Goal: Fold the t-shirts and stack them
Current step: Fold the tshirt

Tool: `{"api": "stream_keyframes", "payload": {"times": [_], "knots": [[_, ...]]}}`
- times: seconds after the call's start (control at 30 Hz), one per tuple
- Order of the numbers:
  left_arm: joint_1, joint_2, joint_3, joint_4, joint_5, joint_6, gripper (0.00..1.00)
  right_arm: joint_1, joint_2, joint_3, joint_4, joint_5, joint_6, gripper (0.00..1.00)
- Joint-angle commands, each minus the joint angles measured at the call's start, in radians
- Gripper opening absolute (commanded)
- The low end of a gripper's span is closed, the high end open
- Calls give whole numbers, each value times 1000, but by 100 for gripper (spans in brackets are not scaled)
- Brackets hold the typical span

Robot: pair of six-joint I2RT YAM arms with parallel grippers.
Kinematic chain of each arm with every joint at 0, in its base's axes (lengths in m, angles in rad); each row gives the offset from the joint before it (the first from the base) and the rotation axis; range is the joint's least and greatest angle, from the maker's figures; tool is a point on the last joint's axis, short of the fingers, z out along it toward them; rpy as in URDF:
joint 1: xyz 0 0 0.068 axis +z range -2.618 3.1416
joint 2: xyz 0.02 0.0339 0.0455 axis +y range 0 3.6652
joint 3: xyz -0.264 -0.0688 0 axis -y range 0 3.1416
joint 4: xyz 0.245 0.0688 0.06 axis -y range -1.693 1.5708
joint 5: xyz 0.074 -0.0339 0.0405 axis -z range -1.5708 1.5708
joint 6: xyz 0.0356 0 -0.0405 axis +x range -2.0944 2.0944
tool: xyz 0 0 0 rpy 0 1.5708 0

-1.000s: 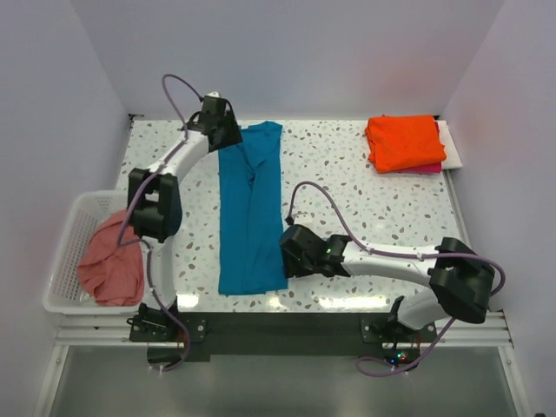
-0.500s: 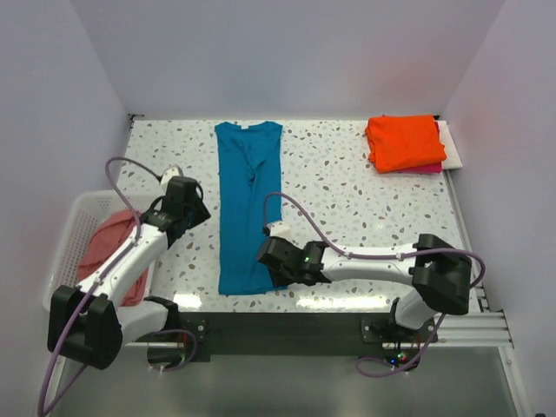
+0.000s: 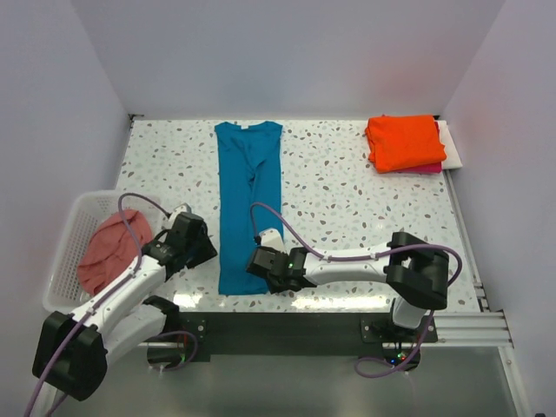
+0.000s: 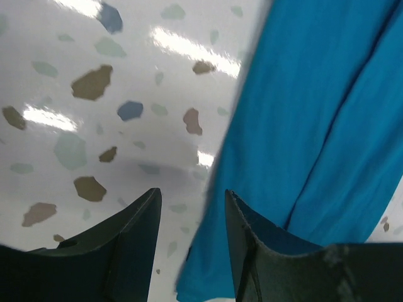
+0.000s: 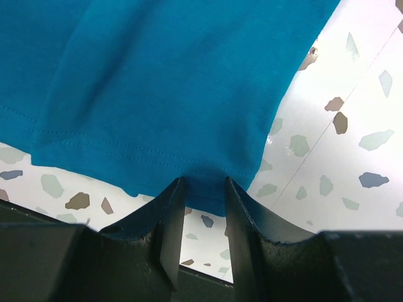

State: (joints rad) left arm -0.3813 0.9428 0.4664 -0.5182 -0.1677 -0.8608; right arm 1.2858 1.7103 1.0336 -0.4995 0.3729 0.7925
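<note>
The fingers of my right gripper are on both sides of the teal-blue t-shirt's near hem, short of its corner, so next I move my right gripper over and pinch the hem's corner (image 5: pixel 246 182).
The teal-blue t-shirt (image 3: pixel 249 200) lies as a long narrow strip down the table, collar at the far end. My left gripper (image 3: pixel 207 250) is open at its near left edge; in the left wrist view (image 4: pixel 192 191) the shirt's edge (image 4: pixel 315 113) runs between the jaws. My right gripper (image 3: pixel 258 263) is open at the near hem; in the right wrist view (image 5: pixel 203 182) the hem (image 5: pixel 157 82) sits just between the fingertips. The folded orange t-shirt (image 3: pixel 404 142) lies on the magenta t-shirt (image 3: pixel 432 168) at the far right. The salmon-pink t-shirt (image 3: pixel 109 254) is bunched in the basket.
The white lattice basket (image 3: pixel 65 243) stands at the table's left edge beside my left arm. A white board (image 3: pixel 451 143) lies under the stack at the far right. The table's near edge and black rail (image 3: pixel 278 326) run just below both grippers.
My left arm has swung from the shirt's collar end down to its near left corner. My right gripper has slid left along the hem to the shirt's near edge.
</note>
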Motion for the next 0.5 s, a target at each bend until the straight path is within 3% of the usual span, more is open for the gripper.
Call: {"api": "stream_keyframes", "payload": {"times": [0.0, 0.47], "knots": [[-79, -38, -37, -34, 36, -105, 49, 9, 8, 31, 1, 44, 24, 35], [-211, -118, -133, -85, 57, -228, 48, 9, 3, -10, 39, 35, 44, 29]]}}
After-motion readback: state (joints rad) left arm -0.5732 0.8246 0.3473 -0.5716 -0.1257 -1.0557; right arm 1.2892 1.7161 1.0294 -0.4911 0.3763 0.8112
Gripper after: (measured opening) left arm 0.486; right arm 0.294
